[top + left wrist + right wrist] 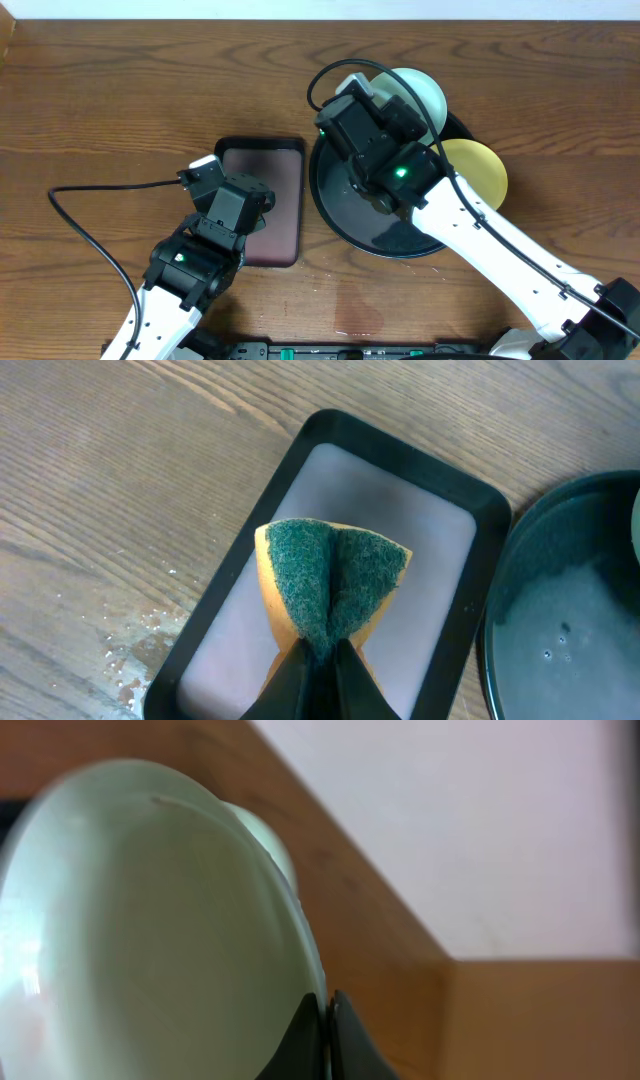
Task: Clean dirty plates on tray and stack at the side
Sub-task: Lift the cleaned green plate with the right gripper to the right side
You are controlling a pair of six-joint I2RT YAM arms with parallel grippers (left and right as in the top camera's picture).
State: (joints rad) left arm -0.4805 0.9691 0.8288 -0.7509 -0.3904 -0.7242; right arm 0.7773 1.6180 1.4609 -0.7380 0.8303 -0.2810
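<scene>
The robot's right gripper will set the light blue plate down on the bare wood (518,113) just beyond the pale yellow plate.
A large round glossy black tray (345,205) sits right of centre; its wet rim also shows in the left wrist view (560,610). My right gripper (326,1020) is shut on the rim of a light blue plate (150,940) and holds it tilted over the tray's far edge (420,92). A second pale plate (268,840) peeks out behind it. A pale yellow plate (478,168) lies at the tray's right edge. My left gripper (320,660) is shut on a folded green and yellow sponge (335,580) over the small tray.
A smaller dark rectangular tray (262,152) with a pale inside lies left of the black tray, under my left arm; it fills the left wrist view (400,470). Wet specks mark the wood at its left (135,650). A wall rises beyond the table's far edge (480,830).
</scene>
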